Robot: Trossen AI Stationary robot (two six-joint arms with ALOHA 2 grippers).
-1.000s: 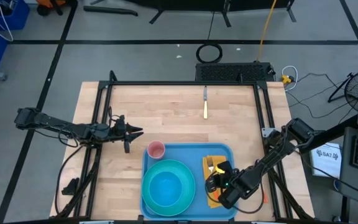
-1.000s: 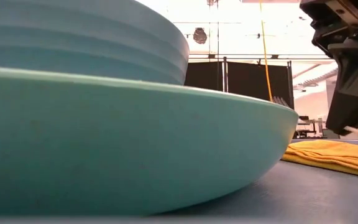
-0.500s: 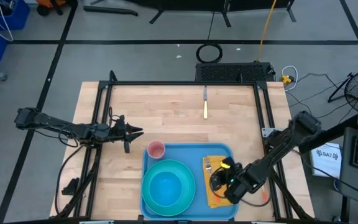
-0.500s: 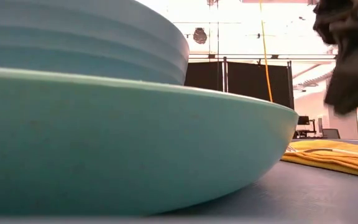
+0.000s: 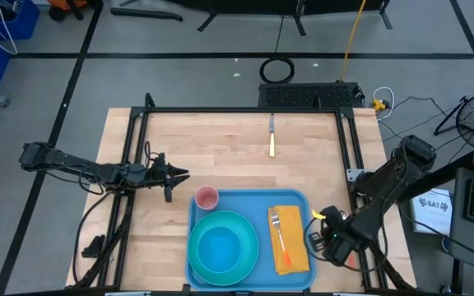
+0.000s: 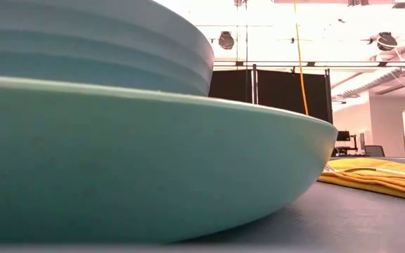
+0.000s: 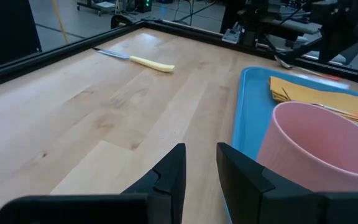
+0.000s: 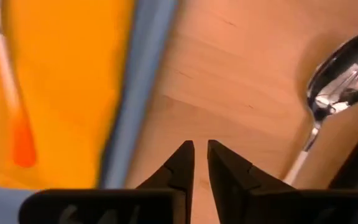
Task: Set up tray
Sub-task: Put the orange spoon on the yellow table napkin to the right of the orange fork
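Right fingers are shut over empty wood beside the spoon; I should open them, move across and take the spoon by its neck (image 8: 316, 127).
The blue tray (image 5: 249, 195) lies at the table's near edge. On it sit a teal plate (image 5: 241, 226) with a blue bowl (image 5: 220, 247) in it, a pink cup (image 5: 207, 198) and a yellow napkin (image 5: 290, 247) with an orange-handled fork (image 5: 278, 228) lying on top. My right gripper (image 5: 313, 238) hovers just past the tray's right rim (image 8: 138, 93), fingers together, touching nothing. My left gripper (image 5: 175, 173) waits left of the cup (image 7: 316, 149), with a narrow gap between its fingers (image 7: 201, 165).
A yellow-handled knife (image 5: 272, 141) lies on bare wood toward the far edge. A spoon (image 8: 344, 81) lies on the table right of the tray, close to my right gripper. The plate (image 6: 153, 161) and bowl fill the low view, with the napkin (image 6: 378, 176) beside them.
My right gripper has moved from above the napkin toward the table's right edge, clear of the tray, and has left the low view. The fork now lies uncovered on the napkin.
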